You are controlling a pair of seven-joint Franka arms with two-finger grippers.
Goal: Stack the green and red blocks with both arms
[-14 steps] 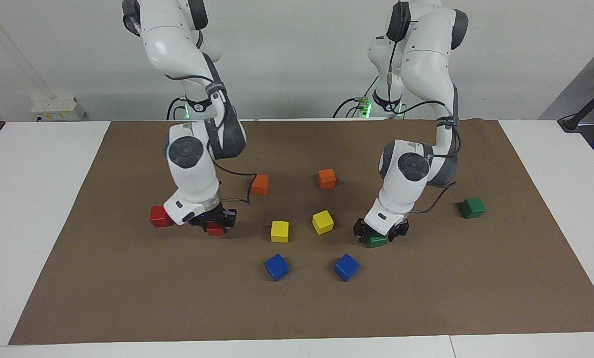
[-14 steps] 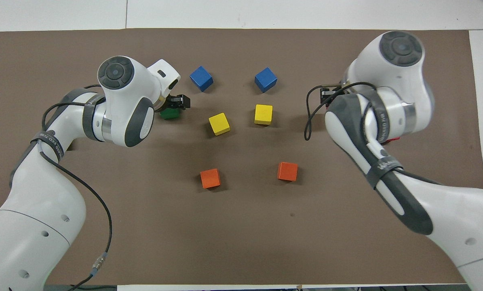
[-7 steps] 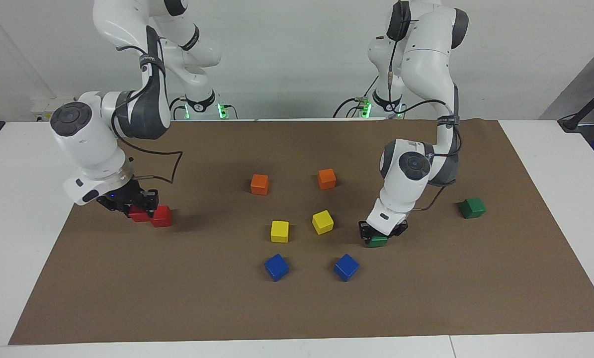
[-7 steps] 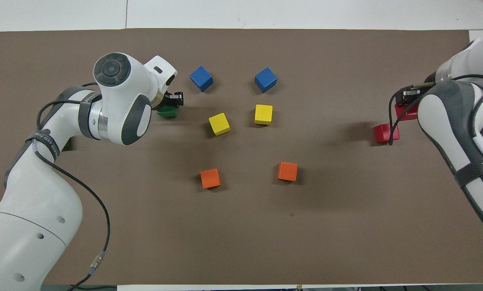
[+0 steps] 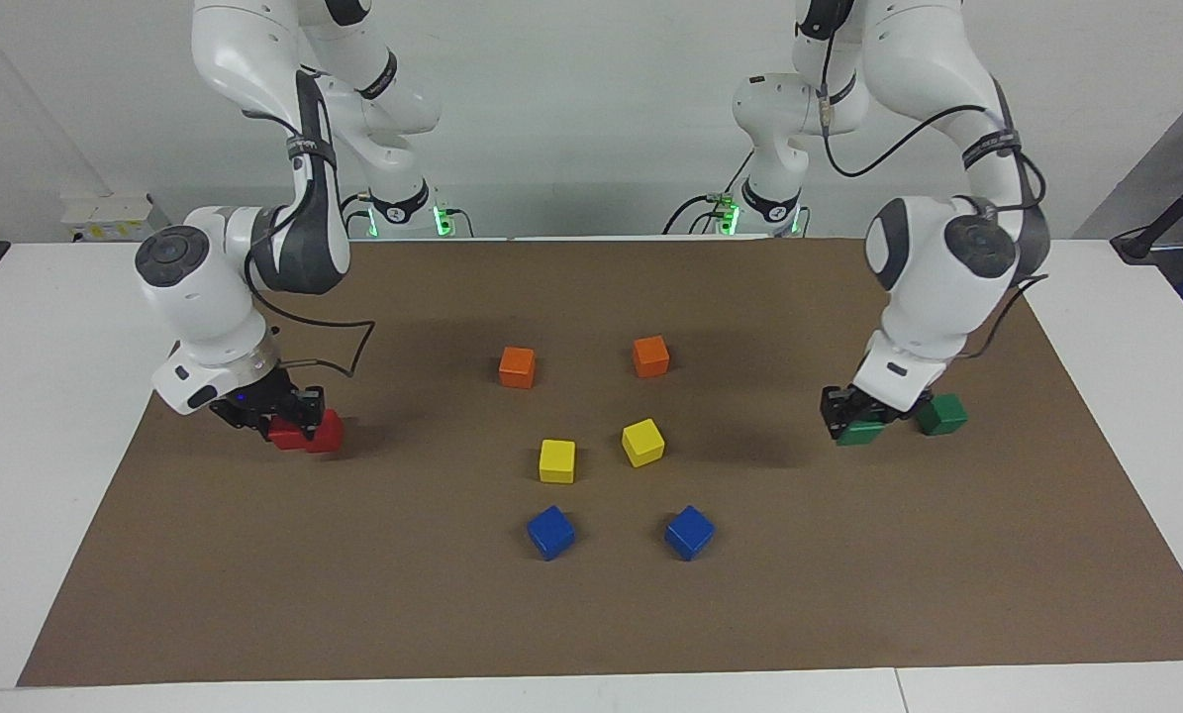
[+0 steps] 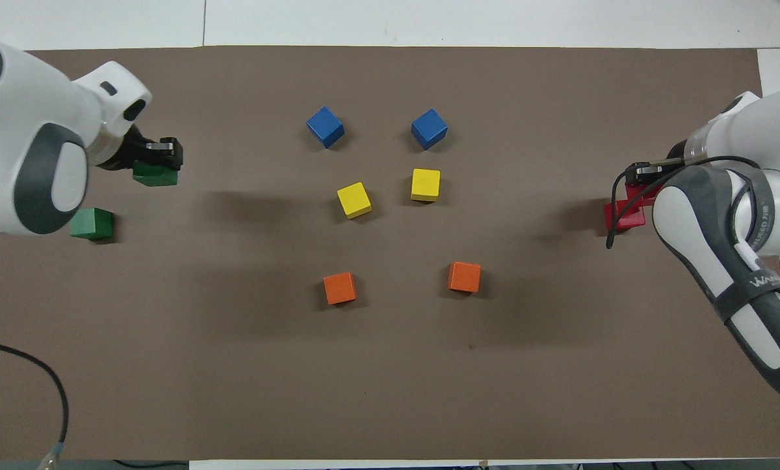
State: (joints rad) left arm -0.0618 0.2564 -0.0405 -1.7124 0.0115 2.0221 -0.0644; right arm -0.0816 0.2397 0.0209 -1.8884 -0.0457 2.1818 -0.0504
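Note:
I need to set the dark green block, now held well above the mat, down with my left gripper on top of the second green block [image 6: 72, 222] on the mat.
My left gripper [image 5: 860, 422] is shut on a dark green block [image 5: 858, 434] and holds it well above the mat, to one side of the second green block [image 5: 942, 414] that rests there. In the overhead view the left gripper [image 6: 155, 160] holds its green block [image 6: 156, 175] a short way from the resting green block [image 6: 91, 223]. My right gripper [image 5: 276, 418] is shut on a red block [image 5: 284, 434] and holds it well above the mat, close to the second red block [image 5: 328, 432]. In the overhead view the right gripper [image 6: 644, 183] and both red blocks [image 6: 623, 215] are partly hidden by the arm.
Two orange cubes [image 5: 517, 366] [image 5: 650, 356], two yellow cubes [image 5: 556, 460] [image 5: 642, 442] and two blue cubes [image 5: 550, 532] [image 5: 689, 532] lie in the middle of the brown mat [image 5: 591, 614]. White table [image 5: 47, 396] borders the mat at both ends.
The left arm lifted its green block from beside the yellow and blue cubes and carried it to the other green block. The right gripper shifted its red block closer to the resting red block.

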